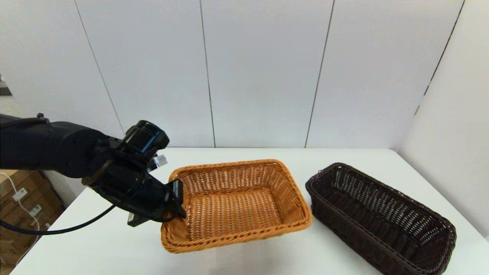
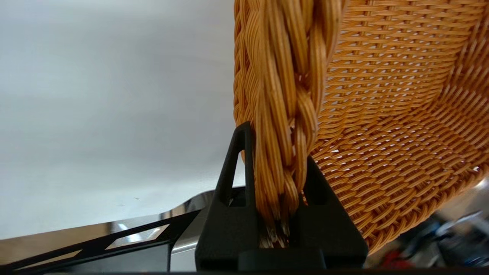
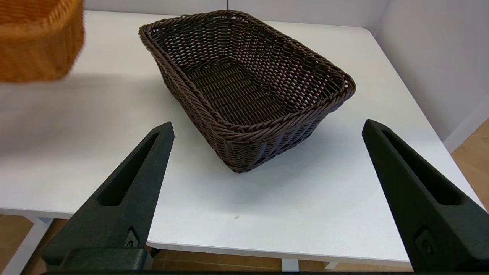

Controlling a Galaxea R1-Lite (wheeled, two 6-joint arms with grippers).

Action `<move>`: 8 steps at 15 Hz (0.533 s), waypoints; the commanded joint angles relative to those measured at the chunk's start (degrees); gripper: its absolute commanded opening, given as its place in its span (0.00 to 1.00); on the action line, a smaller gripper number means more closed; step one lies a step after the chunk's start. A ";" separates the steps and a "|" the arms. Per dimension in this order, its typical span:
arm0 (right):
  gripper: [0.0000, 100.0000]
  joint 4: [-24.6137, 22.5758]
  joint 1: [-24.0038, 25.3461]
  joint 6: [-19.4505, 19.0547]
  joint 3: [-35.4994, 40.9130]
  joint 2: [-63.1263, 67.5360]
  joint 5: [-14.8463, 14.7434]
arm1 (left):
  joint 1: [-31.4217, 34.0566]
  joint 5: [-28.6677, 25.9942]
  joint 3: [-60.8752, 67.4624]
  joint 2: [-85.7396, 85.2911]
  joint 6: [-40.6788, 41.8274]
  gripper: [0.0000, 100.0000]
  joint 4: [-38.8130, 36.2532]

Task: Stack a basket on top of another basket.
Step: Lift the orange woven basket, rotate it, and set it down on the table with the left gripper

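The orange-tan basket, now hanging a little above the white table, will be let go by my left gripper on the white table's near side [image 1: 248, 240], next to the dark brown basket.
The orange-tan basket [image 1: 237, 179] hangs a little above the white table [image 1: 114, 236], left of centre, with its shadow below it. My left gripper [image 1: 177, 202] is shut on the braided rim of its left end. In the left wrist view both black fingers [image 2: 237, 160] pinch that rim [image 2: 282, 114], and the basket's woven inside [image 2: 382, 114] fills the right side. The dark brown basket [image 1: 382, 217] rests empty on the table at the right. My right gripper [image 3: 267, 126] stands open off the table's near edge, pointing at the dark basket [image 3: 248, 84]; the orange basket [image 3: 38, 42] shows off to one side.
White wall panels close off the back and right of the table. Cardboard boxes [image 1: 23, 198] sit on the floor beyond the table's left edge. A black cable [image 1: 57, 230] hangs from the left arm.
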 commanded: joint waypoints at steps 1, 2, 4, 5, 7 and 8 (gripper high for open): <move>1.00 0.07 0.01 -0.07 0.01 0.06 0.03 | -2.18 -0.01 -0.11 0.39 2.19 0.00 0.12; 1.00 0.07 0.01 -0.07 0.01 0.06 0.03 | -2.18 -0.01 0.06 0.48 2.19 0.00 0.21; 1.00 0.07 0.01 -0.07 0.01 0.06 0.03 | -2.18 0.08 0.15 1.53 2.28 0.00 0.21; 1.00 0.07 0.01 -0.07 0.01 0.06 0.03 | -2.27 0.08 0.42 2.06 2.63 0.00 0.21; 1.00 0.07 0.01 -0.07 0.01 0.06 0.03 | -2.53 -0.01 1.12 2.41 5.09 0.00 0.12; 1.00 0.07 0.01 -0.07 0.01 0.06 0.03 | -2.62 -0.01 1.21 2.94 5.44 0.00 0.12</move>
